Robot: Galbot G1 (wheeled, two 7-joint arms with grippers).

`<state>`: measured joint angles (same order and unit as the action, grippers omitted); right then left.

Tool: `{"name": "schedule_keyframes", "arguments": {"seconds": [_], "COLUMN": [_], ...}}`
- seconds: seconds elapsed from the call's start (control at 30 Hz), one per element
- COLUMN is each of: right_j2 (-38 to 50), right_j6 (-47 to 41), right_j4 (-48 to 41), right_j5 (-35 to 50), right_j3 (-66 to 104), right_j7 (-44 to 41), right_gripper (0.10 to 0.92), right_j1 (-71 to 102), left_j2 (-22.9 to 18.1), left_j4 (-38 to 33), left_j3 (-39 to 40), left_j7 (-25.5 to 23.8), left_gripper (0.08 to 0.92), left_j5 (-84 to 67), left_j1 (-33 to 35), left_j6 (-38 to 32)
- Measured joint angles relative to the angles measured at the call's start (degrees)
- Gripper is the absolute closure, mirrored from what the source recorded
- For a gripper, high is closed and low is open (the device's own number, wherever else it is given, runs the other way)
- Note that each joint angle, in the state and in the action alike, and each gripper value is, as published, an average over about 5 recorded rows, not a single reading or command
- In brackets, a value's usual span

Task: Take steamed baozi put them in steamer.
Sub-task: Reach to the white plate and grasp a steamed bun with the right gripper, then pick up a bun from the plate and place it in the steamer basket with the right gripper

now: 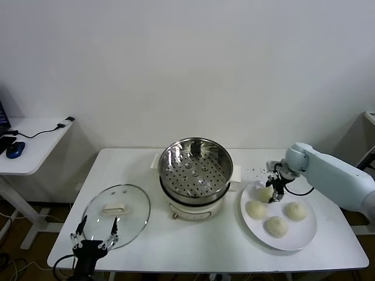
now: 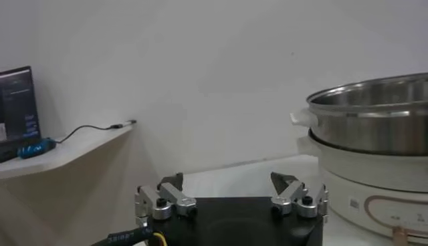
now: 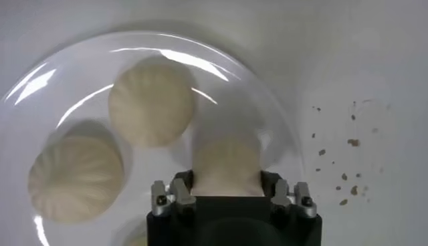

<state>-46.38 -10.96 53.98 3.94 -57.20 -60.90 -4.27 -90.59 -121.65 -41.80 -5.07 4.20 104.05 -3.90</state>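
My right gripper is holding the baozi. Next, I let go of it with that gripper on the rear part of the steel steamer's holed bottom (image 1: 196,157).
Four steamed baozi lie on a white plate (image 1: 304,237) at the table's right. My right gripper (image 1: 275,191) reaches down onto the rear one (image 1: 265,194) and is shut on it; in the right wrist view this bun (image 3: 226,157) fills the gap between the jaws of the right gripper (image 3: 226,183). Three other buns (image 3: 152,110) (image 3: 75,177) rest beside it on the plate (image 3: 40,73). The steel steamer (image 1: 195,168) stands empty mid-table on its cream pot base (image 1: 190,209). My left gripper (image 1: 94,236) waits open at the front left, also seen as (image 2: 227,184).
A glass lid (image 1: 116,212) with a white handle lies flat at the front left, just beyond the left gripper. Crumbs (image 3: 348,144) dot the table beside the plate. A side table (image 1: 32,149) with a mouse stands to the far left.
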Motion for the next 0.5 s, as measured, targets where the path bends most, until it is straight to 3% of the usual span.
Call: {"name": "schedule_keyframes", "arguments": {"seconds": [0.27,0.5], "right_j2": [0.94,-0.35], "right_j6": [3.03,12.43], "right_j4": [1.36,4.18], "right_j5": [0.39,-0.2], "right_j3": [-2.32,-9.82], "right_j7": [-1.42,-3.57], "right_gripper": [0.44,0.439], "right_j1": [-3.96,-15.28], "left_j2": [0.03,0.14], "left_j4": [0.01,-0.11], "left_j3": [0.07,0.2], "left_j7": [-0.01,-0.08], "left_gripper": [0.177,0.177], "left_j5": [0.02,0.24], "left_j1": [0.14,0.13], "left_j6": [-0.06,0.04]}}
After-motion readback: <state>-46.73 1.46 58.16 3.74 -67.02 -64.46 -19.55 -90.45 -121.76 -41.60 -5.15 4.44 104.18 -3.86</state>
